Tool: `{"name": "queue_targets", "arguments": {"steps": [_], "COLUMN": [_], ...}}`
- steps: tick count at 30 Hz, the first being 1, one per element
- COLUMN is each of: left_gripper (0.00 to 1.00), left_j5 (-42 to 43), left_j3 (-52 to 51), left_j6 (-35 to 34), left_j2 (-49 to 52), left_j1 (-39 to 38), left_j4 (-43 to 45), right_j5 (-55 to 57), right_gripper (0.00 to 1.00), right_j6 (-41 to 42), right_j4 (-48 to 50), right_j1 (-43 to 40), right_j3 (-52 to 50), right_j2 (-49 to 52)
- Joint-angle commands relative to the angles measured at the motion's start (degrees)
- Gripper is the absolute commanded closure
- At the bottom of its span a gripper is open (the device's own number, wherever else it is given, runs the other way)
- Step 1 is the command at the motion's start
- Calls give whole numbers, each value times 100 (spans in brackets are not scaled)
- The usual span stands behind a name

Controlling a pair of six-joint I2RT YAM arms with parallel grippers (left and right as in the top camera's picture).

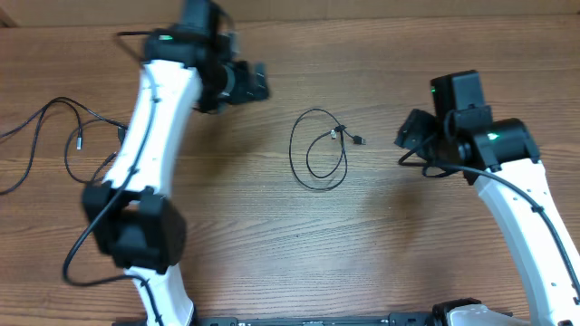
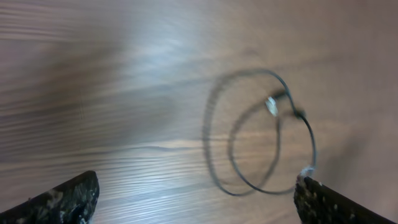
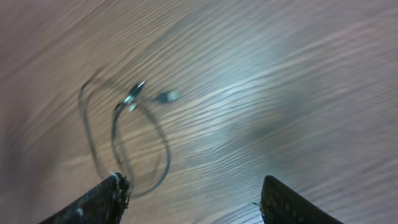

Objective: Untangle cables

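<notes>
The coiled thin black cable lies in the middle of the table. My left gripper should next go to the loops (image 1: 344, 159) (image 2: 275, 163) and close there, just below its plug ends.
A thin black cable (image 1: 337, 133) lies coiled in two loose loops mid-table, its small plug ends crossing at the upper right of the coil. A second cable (image 1: 80, 139) sprawls at the far left. My left gripper (image 1: 257, 81) hovers up-left of the coil; in its wrist view it (image 2: 196, 204) is open wide, and the coil (image 2: 272, 104) lies ahead near the right finger (image 2: 326, 205). My right gripper (image 1: 406, 136) sits right of the coil. It (image 3: 194, 202) is open and empty, with the coil (image 3: 134, 93) ahead by its left finger (image 3: 99, 202).
The white left arm (image 1: 149, 136) stretches from the near edge toward the back, between the two cables. The right arm (image 1: 530, 217) fills the right side. Thicker black robot cabling (image 1: 82, 244) hangs by the left base. Bare wood surrounds the coil.
</notes>
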Motion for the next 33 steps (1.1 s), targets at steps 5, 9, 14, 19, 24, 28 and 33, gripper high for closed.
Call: {"name": "queue_targets", "arguments": {"steps": [5, 9, 14, 19, 24, 28, 33], "left_gripper": [0, 0, 0, 2, 11, 56, 91], "left_j5": [767, 756, 361, -372, -470, -492, -1484], "left_j3": [81, 81, 81, 81, 81, 81, 417], "left_j6": [881, 922, 916, 841, 763, 765, 765], "left_j2": [732, 960, 1150, 1357, 1567, 1613, 1423], "left_j1": [-1200, -1709, -2188, -2494, -2601, -2590, -2367], "left_j4": [365, 756, 1147, 1095, 962, 925, 636], "right_j5": [164, 162, 142, 144, 144, 144, 149], "right_gripper": [27, 27, 27, 27, 27, 27, 27], "right_j6": [186, 166, 166, 166, 166, 166, 144], "right_j4": [-234, -234, -254, -343, -356, -363, -380], "right_j1": [-483, -490, -490, -490, -490, -490, -490], "right_j3": [122, 122, 122, 122, 122, 122, 122], "right_j2": [-13, -13, -13, -13, -13, -13, -13]}}
